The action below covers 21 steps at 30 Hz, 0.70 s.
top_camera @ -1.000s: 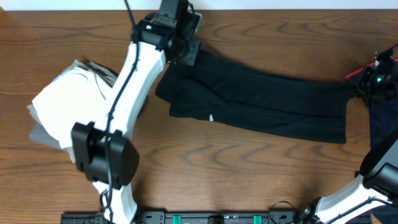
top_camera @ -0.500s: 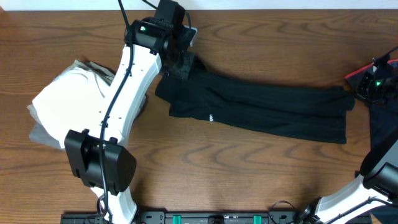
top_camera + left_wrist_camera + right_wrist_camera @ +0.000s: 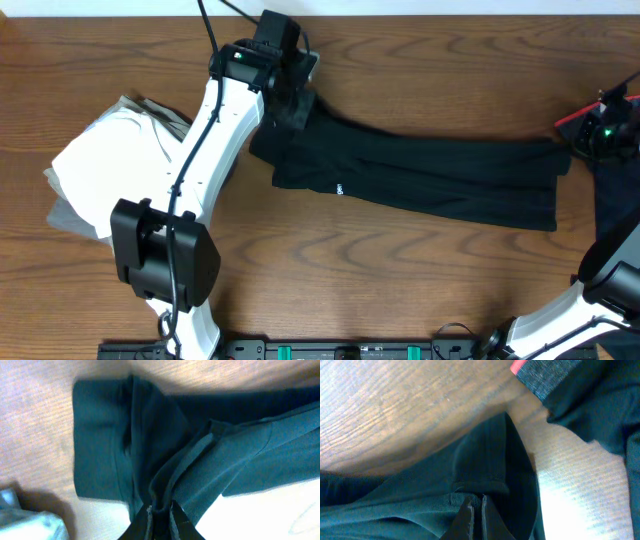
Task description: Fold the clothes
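The robot's right gripper is pinching a fold short of the black T-shirt's end, so it should open, grab the T-shirt's end itself point(image 3: 552, 195) and fold it toward the middle.
A black T-shirt point(image 3: 420, 170) with a small white logo point(image 3: 339, 187) lies stretched in a long band across the table. My left gripper point(image 3: 298, 105) is at its back-left end. In the left wrist view the left gripper point(image 3: 161, 510) pinches a bunched fold of the black fabric point(image 3: 150, 450). My right gripper point(image 3: 575, 145) is at the shirt's right end. In the right wrist view the right gripper point(image 3: 476, 499) is shut on the hemmed edge point(image 3: 485, 480).
A stack of folded white and grey clothes point(image 3: 100, 180) lies at the left, beside the left arm. A dark garment with a red edge point(image 3: 522, 366) sits at the far right point(image 3: 615, 195), close to the right gripper.
The left gripper shifted slightly toward the front, taking the pinched fold with it. The shirt's top edge now sags more. The right gripper has stayed put.
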{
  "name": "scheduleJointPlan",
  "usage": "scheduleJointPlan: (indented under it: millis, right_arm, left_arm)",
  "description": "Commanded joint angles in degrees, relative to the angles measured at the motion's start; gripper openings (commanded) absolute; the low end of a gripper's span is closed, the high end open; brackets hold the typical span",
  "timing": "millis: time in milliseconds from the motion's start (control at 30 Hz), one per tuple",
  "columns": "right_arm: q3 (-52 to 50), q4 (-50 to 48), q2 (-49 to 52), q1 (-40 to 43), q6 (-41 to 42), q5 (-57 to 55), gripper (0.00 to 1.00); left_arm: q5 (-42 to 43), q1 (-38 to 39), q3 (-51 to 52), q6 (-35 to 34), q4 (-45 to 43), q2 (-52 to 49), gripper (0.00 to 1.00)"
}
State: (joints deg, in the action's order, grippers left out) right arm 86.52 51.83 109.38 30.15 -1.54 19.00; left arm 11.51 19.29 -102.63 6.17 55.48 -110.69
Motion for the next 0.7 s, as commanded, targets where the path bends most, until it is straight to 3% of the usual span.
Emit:
scheduleJointPlan:
  millis: [0,367,667]
  right_arm:
    - [0.3,-1.8,-0.3,-1.6,0.3,-0.7,0.01]
    - [-1.0,-4.8,0.5,-1.7,4.7,-12.2,0.01]
    - [-3.5,-4.4,5.2,-1.7,5.3,-12.6,0.02]
  left_arm:
    - [-1.0,-0.2,0.2,4.4,-2.1,-3.1,0.11]
    - [-5.6,-0.3,0.2,4.5,-8.1,-9.9,0.11]
    - [-6.2,-0.3,0.2,4.5,-8.1,-10.1,0.11]
